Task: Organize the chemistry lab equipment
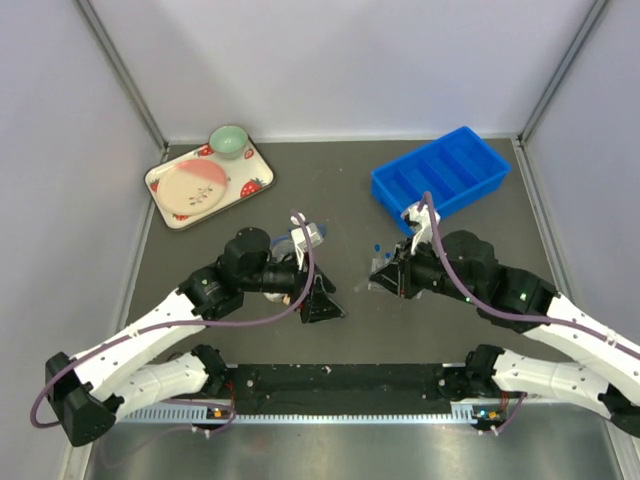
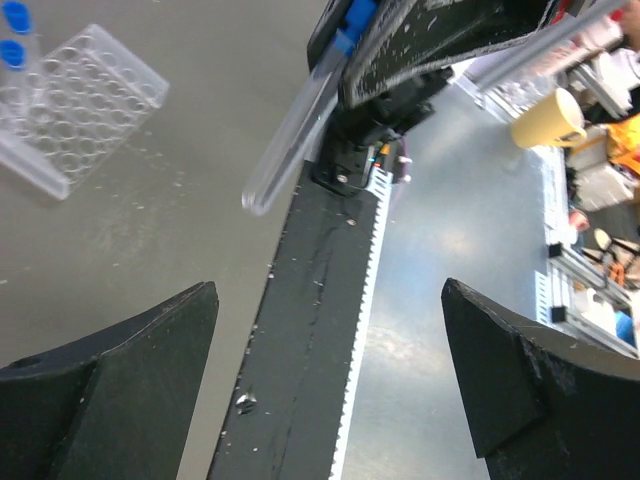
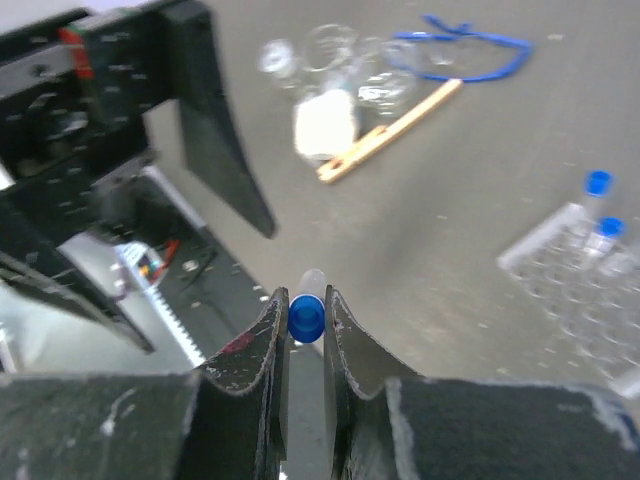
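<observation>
Next, I release the clear tube with my right gripper in the back row of the clear tube rack [image 1: 406, 273], next to the blue-capped tubes.
My right gripper [image 3: 305, 300] is shut on the blue cap of a clear tube [image 3: 305, 315], held above the table. In the left wrist view that tube [image 2: 295, 130] hangs slanted below the right fingers [image 2: 430, 40]. My left gripper [image 2: 328, 300] stands wide open and holds nothing, close to the right gripper [image 1: 385, 275] at mid table. The clear tube rack [image 3: 585, 290] holds three blue-capped tubes [image 3: 597, 183] and also shows in the left wrist view [image 2: 85, 100]. Small glass flasks [image 3: 330, 50], a whitish wad [image 3: 325, 125] and a thin wooden stick [image 3: 390, 130] lie together on the mat.
A blue compartment bin [image 1: 440, 172] stands at the back right. A strawberry-print tray [image 1: 165, 195] with a pink plate and a green bowl [image 1: 229, 140] sits at the back left. A blue cord loop [image 3: 460, 50] lies beside the flasks. A black toothed rail [image 1: 340, 385] runs along the near edge.
</observation>
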You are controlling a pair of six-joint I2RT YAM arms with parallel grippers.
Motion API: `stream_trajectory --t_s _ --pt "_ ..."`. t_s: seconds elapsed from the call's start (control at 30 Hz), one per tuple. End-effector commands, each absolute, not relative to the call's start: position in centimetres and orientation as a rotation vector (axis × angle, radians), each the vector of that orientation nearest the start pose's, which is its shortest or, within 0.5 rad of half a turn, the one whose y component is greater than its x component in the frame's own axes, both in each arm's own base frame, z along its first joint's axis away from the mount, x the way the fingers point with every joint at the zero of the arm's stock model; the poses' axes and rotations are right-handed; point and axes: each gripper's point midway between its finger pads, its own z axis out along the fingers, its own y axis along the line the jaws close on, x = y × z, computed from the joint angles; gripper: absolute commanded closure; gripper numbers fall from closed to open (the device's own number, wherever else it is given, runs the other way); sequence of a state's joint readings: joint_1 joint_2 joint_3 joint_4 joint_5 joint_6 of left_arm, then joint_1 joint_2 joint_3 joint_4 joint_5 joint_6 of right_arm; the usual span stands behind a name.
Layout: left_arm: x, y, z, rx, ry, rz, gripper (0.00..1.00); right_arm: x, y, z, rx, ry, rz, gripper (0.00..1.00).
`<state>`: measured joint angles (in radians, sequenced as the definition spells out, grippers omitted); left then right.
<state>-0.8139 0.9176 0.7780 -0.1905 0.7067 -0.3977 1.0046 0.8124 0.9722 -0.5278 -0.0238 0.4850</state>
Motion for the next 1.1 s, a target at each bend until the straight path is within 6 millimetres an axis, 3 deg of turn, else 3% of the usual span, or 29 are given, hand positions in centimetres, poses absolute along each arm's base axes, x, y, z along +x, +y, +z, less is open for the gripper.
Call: stream_trajectory --t_s 0.0,0.17,0.37,0.73,1.07 --pt "13.0 -28.9 25.3 0.871 1.923 -1.266 0.01 17.3 20.8 27.1 -0.394 2.049 0.658 1.0" --pt "14.3 -28.0 24.9 0.804 1.954 -1.157 0.01 20.6 16.8 24.1 -0.201 2.125 0.491 1.0" --pt "15.1 -27.4 24.9 0.783 1.952 -1.091 0.01 23.2 13.9 20.9 -0.055 2.194 0.308 1.0" --pt "15.3 -27.4 24.1 0.786 1.976 -1.071 0.01 26.1 13.5 16.8 -0.008 2.265 0.114 1.0" --pt "14.9 -27.4 24.2 0.787 1.968 -1.092 0.01 28.4 14.4 14.9 0.041 2.253 0.108 1.0"
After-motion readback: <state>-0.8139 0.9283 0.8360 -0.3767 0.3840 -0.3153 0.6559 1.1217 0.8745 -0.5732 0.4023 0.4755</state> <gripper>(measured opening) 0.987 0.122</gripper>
